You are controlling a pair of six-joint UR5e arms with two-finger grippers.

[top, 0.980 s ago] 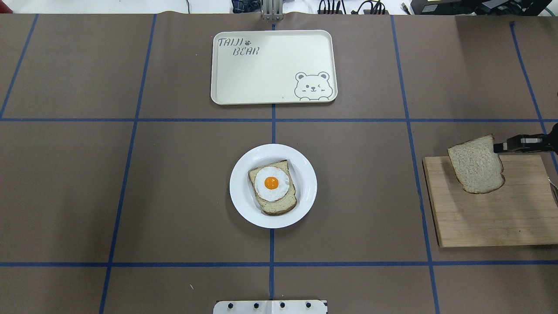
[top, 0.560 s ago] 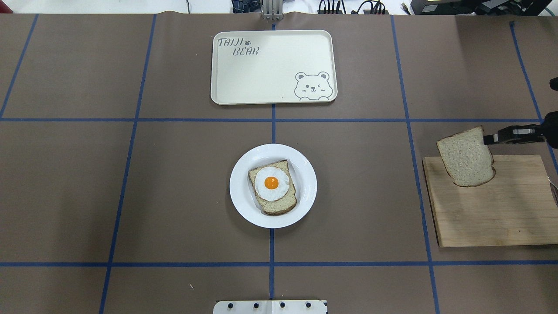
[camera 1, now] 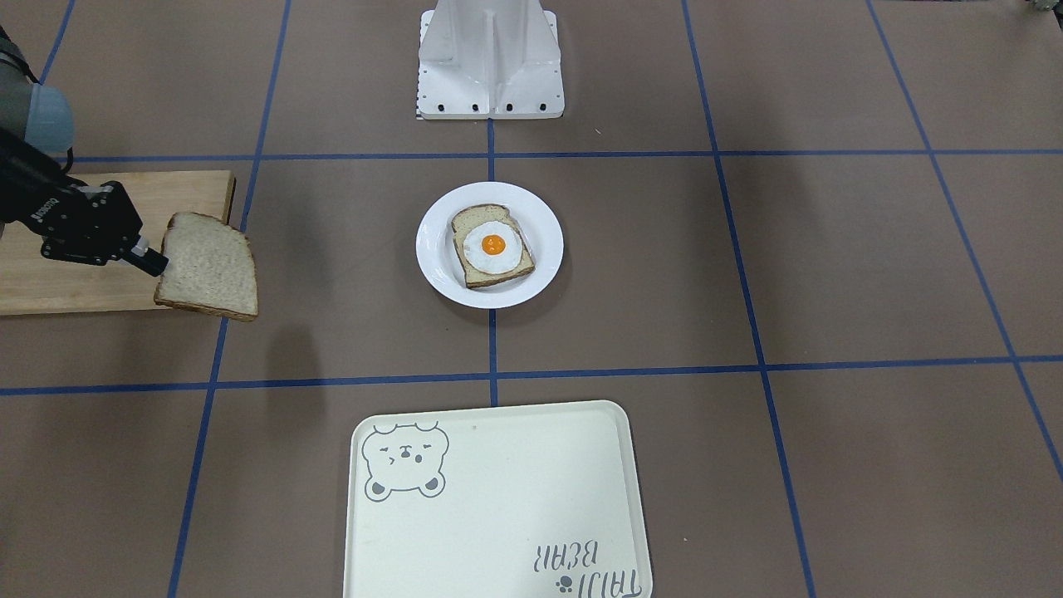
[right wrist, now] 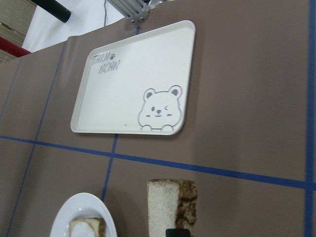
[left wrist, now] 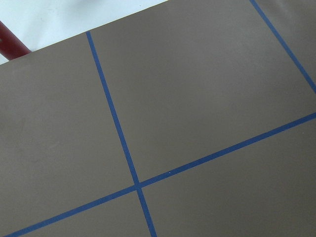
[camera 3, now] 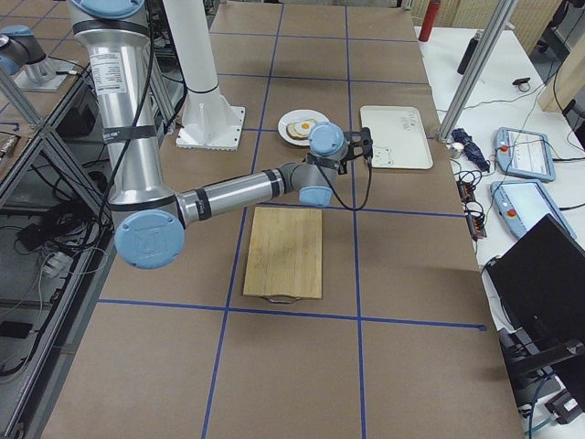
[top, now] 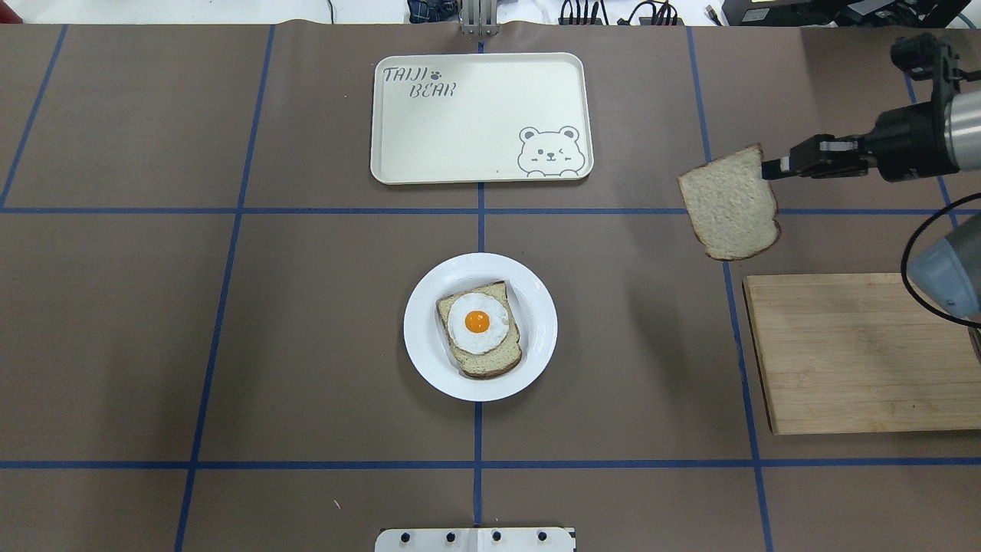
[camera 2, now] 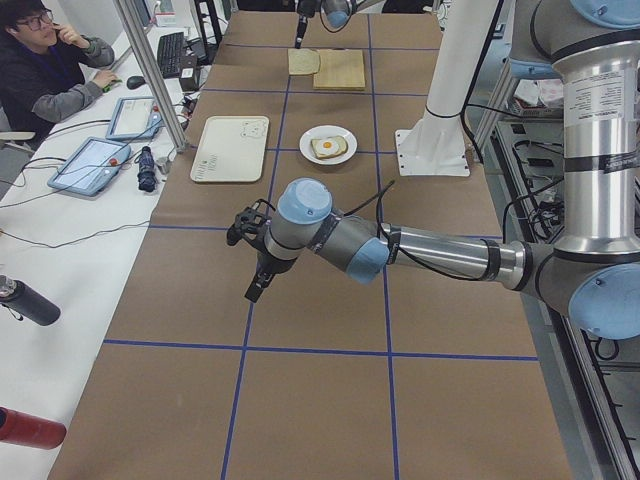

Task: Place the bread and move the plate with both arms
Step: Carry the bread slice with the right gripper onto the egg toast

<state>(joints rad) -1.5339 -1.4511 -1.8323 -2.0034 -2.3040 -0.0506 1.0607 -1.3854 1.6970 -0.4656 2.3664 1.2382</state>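
The bare bread slice in my right gripper, hanging beside the wooden board now, will be let go on top of the egg on the white plate point(camera 1: 496, 238) point(right wrist: 84, 230).
My right gripper point(top: 770, 167) is shut on one edge of the bare bread slice point(top: 730, 205) and holds it in the air, past the wooden board's far left corner. The front view shows the bread point(camera 1: 208, 266) hanging beside the board, and the right wrist view shows its edge point(right wrist: 170, 207). The white plate point(top: 429, 368) sits at the table's middle and carries an egg-topped slice point(top: 479, 326); it stands well to the left of the held bread. My left gripper point(camera 2: 255, 290) shows only in the exterior left view, far from the plate; I cannot tell whether it is open or shut.
A cream bear tray point(top: 475, 115) lies beyond the plate. A bare wooden cutting board point(top: 858, 353) lies at the right. The white base stand point(camera 1: 490, 58) is on the robot's side. Blue tape lines cross the brown table.
My right gripper has lifted the bread off the cutting board and carried it away from the robot and leftwards, toward the table's middle. The plate has not moved.
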